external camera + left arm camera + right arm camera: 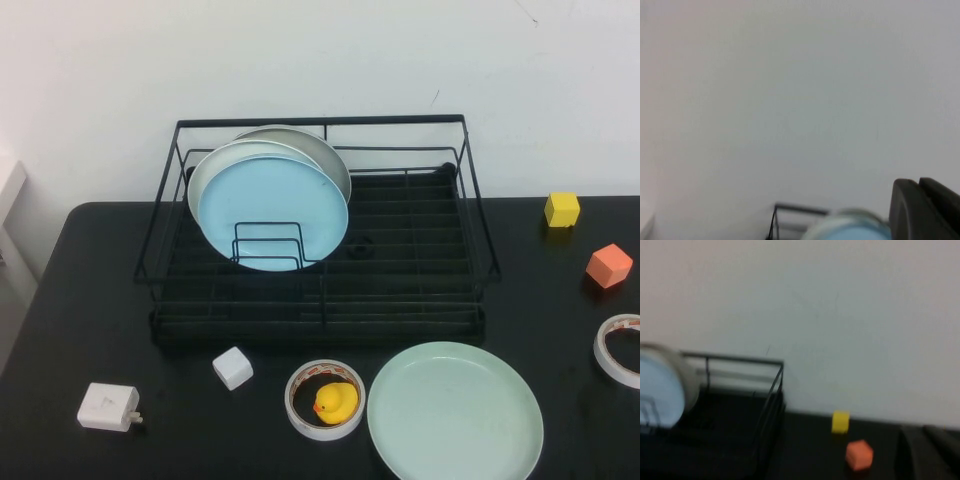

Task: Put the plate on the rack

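Observation:
Next, I grip the mint-green plate's rim with my right gripper on the side farthest from the yellow duck, opposite my left gripper's coming hold (pixel 376 440).
The pale mint-green plate (pixel 455 412) lies flat on the black table at the front right, in front of the rack and apart from it. The black wire rack (pixel 320 315) stands mid-table; a light blue plate (pixel 272 212) and grey-white plates (pixel 300 140) stand upright in its left half. Neither arm shows in the high view. My left gripper (pixel 918 182) is raised, shut and empty, facing the wall above the rack's left corner (pixel 790 210). My right gripper (pixel 922 432) is shut and empty, held back from the rack's right end (pixel 771 390).
A tape roll (pixel 300 415) holding a yellow duck (pixel 335 402) sits just left of the mint plate. A white cube (pixel 232 368) and white charger (pixel 108 407) lie front left. A yellow cube (pixel 562 209), orange cube (pixel 609 265) and second tape roll (pixel 618 348) lie right.

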